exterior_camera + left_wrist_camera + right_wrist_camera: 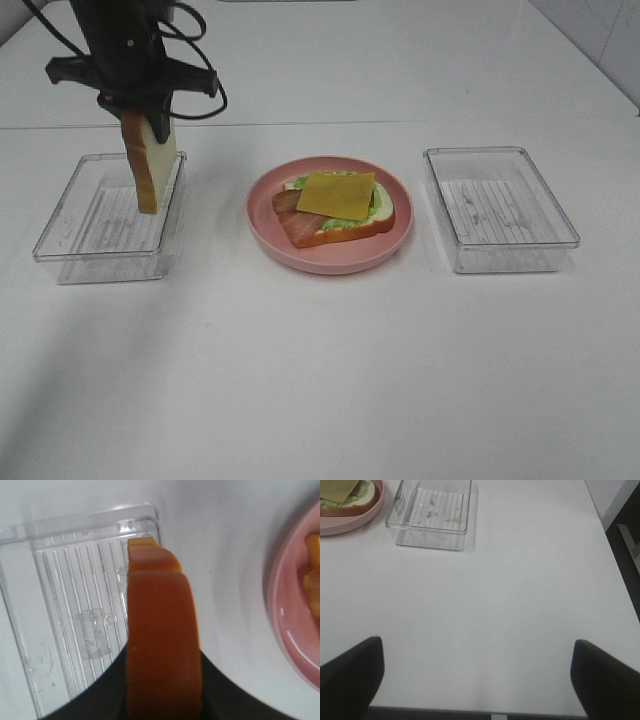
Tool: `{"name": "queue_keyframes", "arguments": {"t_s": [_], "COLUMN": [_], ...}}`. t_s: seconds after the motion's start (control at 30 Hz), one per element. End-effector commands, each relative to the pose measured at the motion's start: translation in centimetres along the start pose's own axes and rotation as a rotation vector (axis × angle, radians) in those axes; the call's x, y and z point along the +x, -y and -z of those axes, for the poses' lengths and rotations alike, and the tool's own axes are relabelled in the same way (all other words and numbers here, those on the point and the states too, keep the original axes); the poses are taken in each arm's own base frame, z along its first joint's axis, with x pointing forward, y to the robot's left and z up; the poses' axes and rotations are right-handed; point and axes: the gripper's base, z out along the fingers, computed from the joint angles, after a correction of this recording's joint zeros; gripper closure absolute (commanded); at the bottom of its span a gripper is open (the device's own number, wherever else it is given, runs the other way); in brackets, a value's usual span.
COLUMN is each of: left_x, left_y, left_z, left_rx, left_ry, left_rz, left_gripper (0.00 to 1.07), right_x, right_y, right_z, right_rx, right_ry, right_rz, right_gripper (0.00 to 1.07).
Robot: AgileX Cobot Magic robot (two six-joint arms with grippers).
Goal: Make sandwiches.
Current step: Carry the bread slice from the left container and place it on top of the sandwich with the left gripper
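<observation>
Next, my left gripper lets go of the white bread slice on top of the yellow cheese square (327, 187) over the bacon and lettuce.
A white bread slice (149, 160) with an orange-brown crust hangs on edge from my left gripper (138, 108), which is shut on its top. It hovers over the right part of the left clear tray (95, 228). The left wrist view shows the slice's crust (162, 630) end-on between dark fingers (100, 700), with that tray (75, 605) below. On the pink plate (330, 258) lies the open sandwich: a bread slice (345, 232), lettuce (352, 213), bacon (290, 205) and a yellow cheese square (335, 192) on top. My right gripper (477, 675) is open over bare table, away from the food.
A second clear tray (500, 210) sits right of the plate, with nothing in it; the right wrist view shows it (432, 515) beside the plate (350, 525). The white table's right edge (600, 525) runs well away from that tray.
</observation>
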Motion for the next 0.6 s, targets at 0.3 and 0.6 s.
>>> {"name": "queue_keyframes", "arguments": {"t_s": [0.3, 0.6], "left_x": [0.6, 0.1], "left_y": [0.0, 2.8], "left_z": [11.0, 12.4], "left_rx": [0.083, 0.365], "left_ry": [0.15, 0.216], "left_rz": [0.023, -0.024], "left_gripper": [1.07, 1.07], "right_x": [0.3, 0.3], "right_y": [0.0, 0.0], "right_z": [0.3, 0.3], "right_rx": [0.001, 0.001], "right_ry": [0.035, 0.035], "right_rz": [0.0, 0.0], "right_gripper": [0.09, 0.09]}}
